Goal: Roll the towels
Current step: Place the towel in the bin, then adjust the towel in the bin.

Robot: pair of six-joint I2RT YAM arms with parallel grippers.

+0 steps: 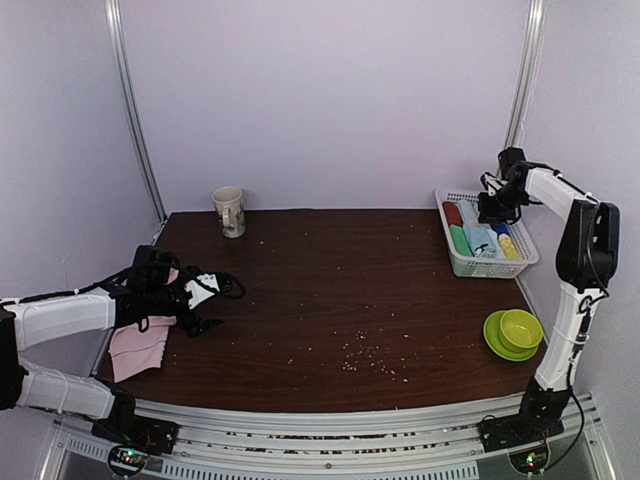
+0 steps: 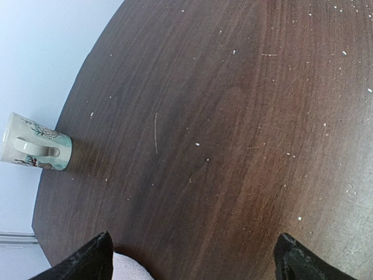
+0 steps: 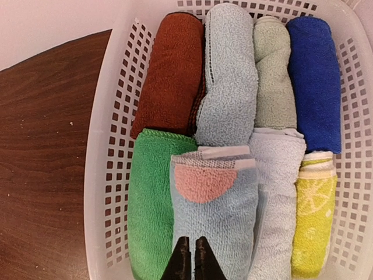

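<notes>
I should next pull my left gripper back to the middle of the pale pink towel [image 1: 153,329], between its near and far ends, and close it there.
A plain pale pink towel [image 1: 140,345] lies crumpled at the table's left edge, just behind my left gripper [image 1: 214,305]. Its corner shows by the left finger in the left wrist view [image 2: 129,269]. The left gripper [image 2: 193,236] is wide open and empty over bare table. My right gripper [image 1: 490,212] hovers over the white basket [image 1: 478,270]. In the right wrist view the gripper [image 3: 193,249] is shut, its tips over a rolled light blue towel with a pink half-circle patch [image 3: 215,198]. I see no fabric pinched between the fingers.
The basket [image 3: 111,146] holds several rolled towels: brown [image 3: 172,70], green [image 3: 148,204], dark blue [image 3: 315,76], yellow [image 3: 315,221]. A mug [image 1: 229,211] stands at the back left, also in the left wrist view [image 2: 35,150]. A green bowl on a plate [image 1: 513,333] sits front right. Crumbs dot the table.
</notes>
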